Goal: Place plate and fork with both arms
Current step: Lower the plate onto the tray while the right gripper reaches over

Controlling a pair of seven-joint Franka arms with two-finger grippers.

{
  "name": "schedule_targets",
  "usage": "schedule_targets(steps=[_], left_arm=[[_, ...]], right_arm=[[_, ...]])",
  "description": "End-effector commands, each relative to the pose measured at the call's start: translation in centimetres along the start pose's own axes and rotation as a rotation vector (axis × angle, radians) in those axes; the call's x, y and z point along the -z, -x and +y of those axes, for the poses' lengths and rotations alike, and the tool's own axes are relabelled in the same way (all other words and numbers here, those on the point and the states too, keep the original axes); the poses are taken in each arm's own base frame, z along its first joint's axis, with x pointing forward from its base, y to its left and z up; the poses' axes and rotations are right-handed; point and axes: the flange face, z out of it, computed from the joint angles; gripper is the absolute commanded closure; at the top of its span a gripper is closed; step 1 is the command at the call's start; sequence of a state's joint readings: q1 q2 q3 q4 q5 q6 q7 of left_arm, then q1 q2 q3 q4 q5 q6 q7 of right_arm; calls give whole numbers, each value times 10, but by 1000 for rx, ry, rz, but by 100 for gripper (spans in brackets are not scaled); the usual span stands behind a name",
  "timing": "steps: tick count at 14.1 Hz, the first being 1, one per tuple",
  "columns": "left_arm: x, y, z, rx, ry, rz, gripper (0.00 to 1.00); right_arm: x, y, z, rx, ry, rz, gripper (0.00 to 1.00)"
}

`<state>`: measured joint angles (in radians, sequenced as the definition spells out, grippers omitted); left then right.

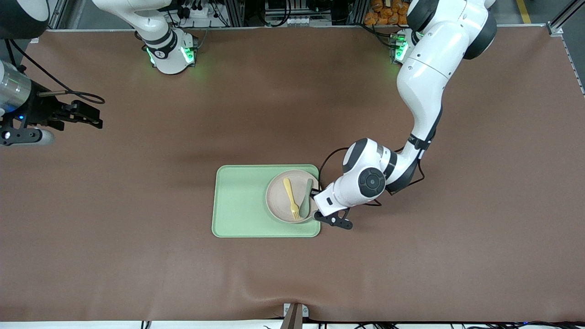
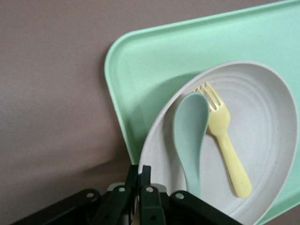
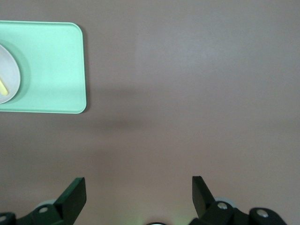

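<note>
Next, I let go of the pale plate with my left gripper on the green tray (image 1: 286,196) (image 2: 238,139), a little further in toward the tray's empty half.
The pale plate (image 1: 277,204) lies on the green tray (image 1: 237,201), at the tray's end toward the left arm. In the plate rest the yellow fork (image 1: 290,197) and, beside it, a grey-green spoon (image 1: 306,201). My left gripper (image 1: 315,193) is low at the plate's edge. In the left wrist view its jaws are pinched together on the plate (image 2: 276,140) rim, at the left gripper (image 2: 140,174), close to the spoon (image 2: 190,136) handle, with the fork (image 2: 227,140) just past it. My right gripper (image 1: 87,115) waits open over bare table at the right arm's end, nothing between its fingers (image 3: 75,194).
The tray (image 2: 150,61) sits mid-table on a brown mat; its half toward the right arm holds nothing. From the right wrist, the tray (image 3: 51,65) corner and a sliver of plate (image 3: 7,70) show some way off. A small bracket (image 1: 295,315) pokes up at the table's near edge.
</note>
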<state>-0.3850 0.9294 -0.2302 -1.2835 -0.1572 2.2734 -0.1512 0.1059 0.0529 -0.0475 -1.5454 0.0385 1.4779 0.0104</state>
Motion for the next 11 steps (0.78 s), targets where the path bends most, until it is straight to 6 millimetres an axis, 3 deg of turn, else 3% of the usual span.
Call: schedule_targets(steps=[1, 2, 10, 11], left_arm=[[1, -5, 12, 15, 35, 23, 100], [-3, -5, 11, 18, 40, 25, 100], [-25, -4, 9, -48, 39, 40, 100], [-26, -3, 11, -50, 39, 46, 84]], right_arm=[[5, 0, -33, 22, -16, -5, 0], [3, -1, -45, -6, -9, -3, 0], [-35, -30, -73, 12, -7, -45, 0], [-37, -32, -85, 30, -2, -41, 0]])
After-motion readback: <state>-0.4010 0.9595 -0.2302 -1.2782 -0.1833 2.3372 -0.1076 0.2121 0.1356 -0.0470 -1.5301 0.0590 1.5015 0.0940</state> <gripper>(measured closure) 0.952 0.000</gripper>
